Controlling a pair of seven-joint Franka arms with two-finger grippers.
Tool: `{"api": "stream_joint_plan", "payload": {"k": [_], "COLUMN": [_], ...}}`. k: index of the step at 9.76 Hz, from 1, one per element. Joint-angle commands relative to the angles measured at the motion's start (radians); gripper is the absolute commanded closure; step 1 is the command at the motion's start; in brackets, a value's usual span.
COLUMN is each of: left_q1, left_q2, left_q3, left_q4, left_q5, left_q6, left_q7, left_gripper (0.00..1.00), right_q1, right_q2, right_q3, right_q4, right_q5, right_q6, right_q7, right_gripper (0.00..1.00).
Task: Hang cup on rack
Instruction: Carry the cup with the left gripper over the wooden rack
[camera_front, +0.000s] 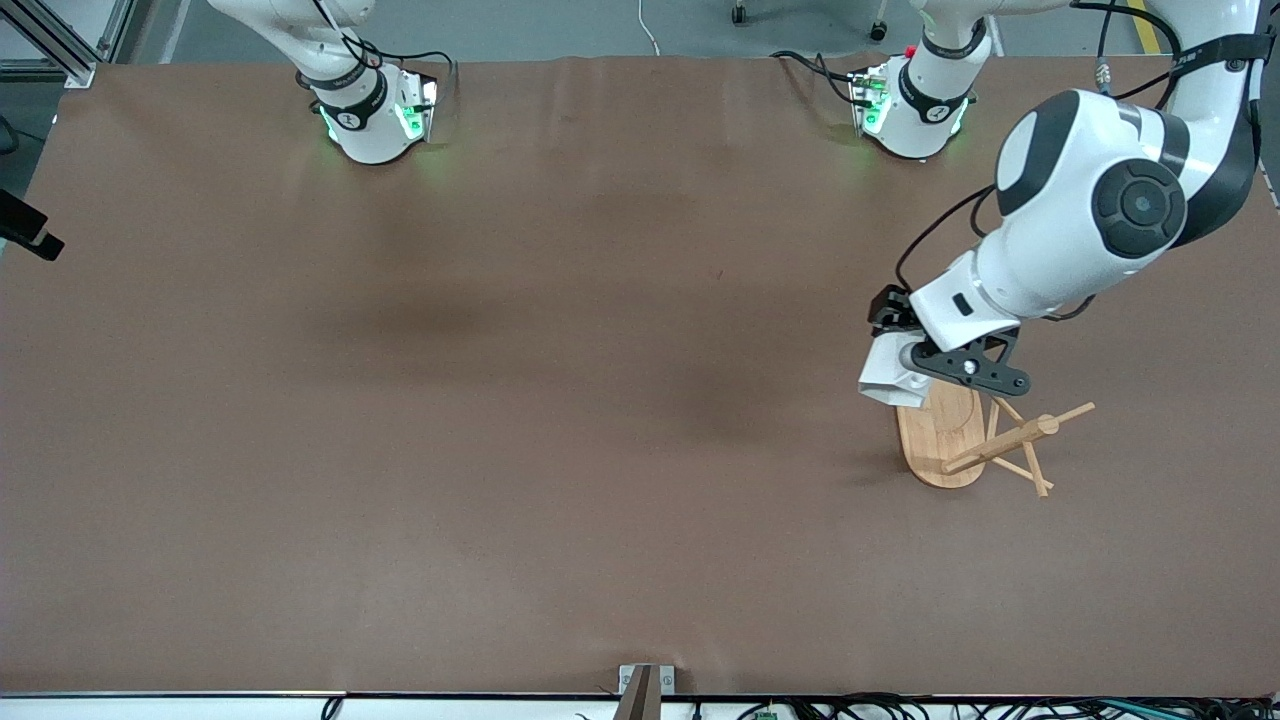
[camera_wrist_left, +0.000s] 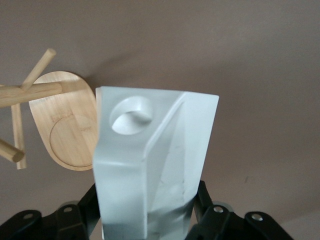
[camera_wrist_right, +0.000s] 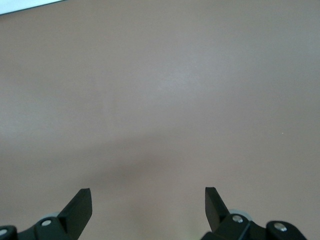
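Note:
Next, I release the cup with my left gripper, hanging from the rack's peg (camera_front: 981, 434) beside the post, above the oval base.
My left gripper (camera_front: 915, 362) is shut on the white faceted cup (camera_front: 888, 378) and holds it in the air over the edge of the rack's oval base. In the left wrist view the cup (camera_wrist_left: 150, 160) fills the middle, its blocky handle and round hole pointing away from the gripper (camera_wrist_left: 148, 202), with a black finger (camera_wrist_left: 89, 202) on each side. The bamboo rack (camera_front: 945, 440) stands toward the left arm's end of the table, its post with the crossed pegs (camera_front: 1015, 440) standing upright. The rack (camera_wrist_left: 70, 130) lies just beside the cup. My right gripper (camera_wrist_right: 148, 200) is open over bare table.
The brown table (camera_front: 500, 400) stretches wide around the rack. Both arm bases (camera_front: 370, 110) stand along the edge farthest from the front camera. A small metal bracket (camera_front: 645, 685) sits at the table's nearest edge. My right gripper waits at the table's left edge, away from its arm's base.

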Motion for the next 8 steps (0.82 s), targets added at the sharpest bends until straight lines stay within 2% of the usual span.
{"api": "stream_joint_plan", "payload": {"k": [1,4,8], "left_q1": [-0.001,0.034,0.075], "left_q2": [-0.011,0.029,0.026], "left_q3": [0.026,0.026,0.026], "left_q4": [-0.074,-0.067,-0.087], "left_q5": [-0.016,-0.01,-0.007], "left_q6": [0.038,0.056,0.047], "left_q7": [0.052,0.075,0.22], "left_gripper": [0.85,0.85,0.85], "right_q1": [0.024,0.024,0.024], "right_q2": [0.003,0.005,0.005], "right_q3": [-0.002,0.001,0.005], "right_q4": [-0.014,-0.009,-0.009], "right_q5": [-0.025,-0.025,-0.016], "right_q6": [-0.014,-0.032,-0.026], "right_q7": [-0.014,-0.018,-0.023], "right_gripper": [0.0,0.0,0.0]}}
